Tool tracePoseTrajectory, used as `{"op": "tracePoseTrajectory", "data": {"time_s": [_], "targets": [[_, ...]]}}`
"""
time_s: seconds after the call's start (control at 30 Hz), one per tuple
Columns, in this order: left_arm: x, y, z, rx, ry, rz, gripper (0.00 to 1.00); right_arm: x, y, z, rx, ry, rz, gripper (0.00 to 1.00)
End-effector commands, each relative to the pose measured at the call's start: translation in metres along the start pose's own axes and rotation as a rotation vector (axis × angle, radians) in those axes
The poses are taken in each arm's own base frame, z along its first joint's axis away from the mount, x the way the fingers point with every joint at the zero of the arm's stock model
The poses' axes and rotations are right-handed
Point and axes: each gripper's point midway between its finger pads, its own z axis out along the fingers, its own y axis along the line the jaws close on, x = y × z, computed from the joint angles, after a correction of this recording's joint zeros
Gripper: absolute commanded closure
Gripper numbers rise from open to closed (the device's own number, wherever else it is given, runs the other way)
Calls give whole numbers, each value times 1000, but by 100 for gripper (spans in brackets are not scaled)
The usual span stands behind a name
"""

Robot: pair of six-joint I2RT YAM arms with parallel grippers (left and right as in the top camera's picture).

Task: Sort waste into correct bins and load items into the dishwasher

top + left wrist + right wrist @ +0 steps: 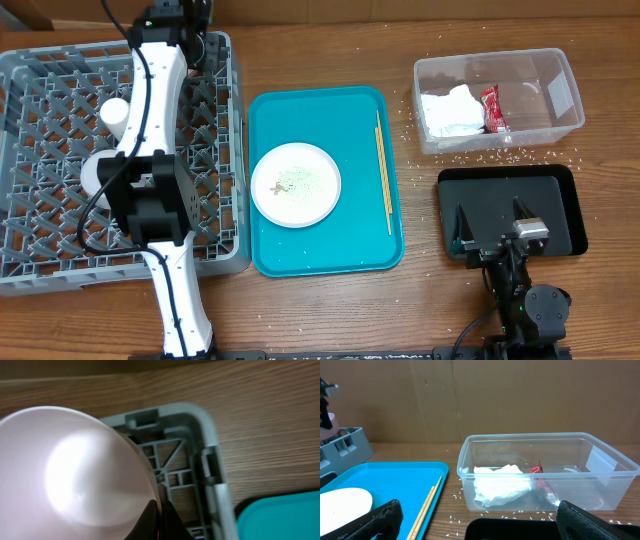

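My left gripper has the pale round bowl. It will release the bowl in the far end of the grey dish rack (pixel 170 72), past the white cup.
My left gripper (pixel 160 516) is shut on the rim of the pale round bowl (pixel 75 475), above a corner of the grey dish rack (pixel 200 460). From overhead the left gripper (pixel 188 45) is at the rack's (pixel 40 265) far right corner and the arm hides the bowl. A white cup (pixel 115 112) stands in the rack. A small white plate (pixel 295 183) with food specks lies on the teal tray (pixel 330 255). The clear tub (pixel 560 100) holds the napkin (pixel 450 110) and red wrapper (pixel 492 108). My right gripper (pixel 487 525) hangs open over the black tray (pixel 560 215).
Wooden chopsticks (pixel 383 170) lie along the teal tray's right side. Loose rice grains (pixel 490 155) are scattered on the wooden table around the tub. Another round white thing (pixel 92 170) sits in the rack beside the left arm.
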Motion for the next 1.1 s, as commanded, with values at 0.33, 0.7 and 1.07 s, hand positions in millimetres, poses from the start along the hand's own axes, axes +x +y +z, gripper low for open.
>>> {"op": "tracePoseTrajectory", "data": {"time_s": [0.33,0.7,1.07], "targets": [[-39,-66,-112,555,-148,-151,96,1,-2,0,10,-6,-1,0],[-28,-50,-145,1163,-156,-299,96,1,-2,0,10,-6,-1,0],[-10,1,-119,1275,-157,-450,96,1,-2,0,10,-6,-1,0]]}}
